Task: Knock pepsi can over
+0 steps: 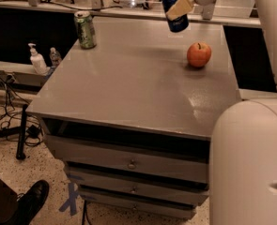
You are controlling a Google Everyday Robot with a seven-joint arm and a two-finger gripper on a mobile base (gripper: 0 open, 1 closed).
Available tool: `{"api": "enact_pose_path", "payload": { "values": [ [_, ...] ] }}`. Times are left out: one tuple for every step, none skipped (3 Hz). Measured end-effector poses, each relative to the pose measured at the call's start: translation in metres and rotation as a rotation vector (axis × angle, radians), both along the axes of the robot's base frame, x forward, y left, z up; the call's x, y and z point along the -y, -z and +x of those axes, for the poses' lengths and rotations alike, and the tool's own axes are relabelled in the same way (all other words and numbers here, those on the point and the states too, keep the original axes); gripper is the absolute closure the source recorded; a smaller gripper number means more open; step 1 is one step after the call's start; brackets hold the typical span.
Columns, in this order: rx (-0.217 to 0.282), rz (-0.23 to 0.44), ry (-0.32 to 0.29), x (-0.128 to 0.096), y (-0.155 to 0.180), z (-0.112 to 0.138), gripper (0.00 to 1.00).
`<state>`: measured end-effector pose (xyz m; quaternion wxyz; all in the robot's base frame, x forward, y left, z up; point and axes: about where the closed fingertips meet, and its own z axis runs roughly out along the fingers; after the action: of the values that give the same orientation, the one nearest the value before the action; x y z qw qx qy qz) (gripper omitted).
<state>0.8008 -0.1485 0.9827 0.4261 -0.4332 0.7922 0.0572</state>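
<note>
Next, my gripper sets the pepsi can, now tilted at the table's far edge, down beside the red apple (155, 64), on the side of the apple toward the pale green can, and lets go.
The pepsi can (175, 18) is dark blue with a silver top. It is at the far edge of the grey table (128, 88), tilted with its top leaning left. My gripper (179, 7) reaches in from the upper right. One pale finger (180, 6) lies across the can's front, and the gripper is shut on the can. The can's base is held clear of the table.
A red apple (199, 54) sits on the table to the right, just in front of the can. A pale green can (85, 29) stands upright at the far left corner. My arm's white body (250, 163) fills the lower right. Bottles (37, 60) and cables lie left of the table.
</note>
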Motion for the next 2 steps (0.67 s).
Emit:
{"api": "enact_pose_path", "payload": {
  "values": [
    [0.072,-0.171,-0.117,-0.022,-0.017,-0.029,1.0],
    [0.155,-0.341,-0.211,-0.043,-0.025,-0.054,1.0]
  ]
}}
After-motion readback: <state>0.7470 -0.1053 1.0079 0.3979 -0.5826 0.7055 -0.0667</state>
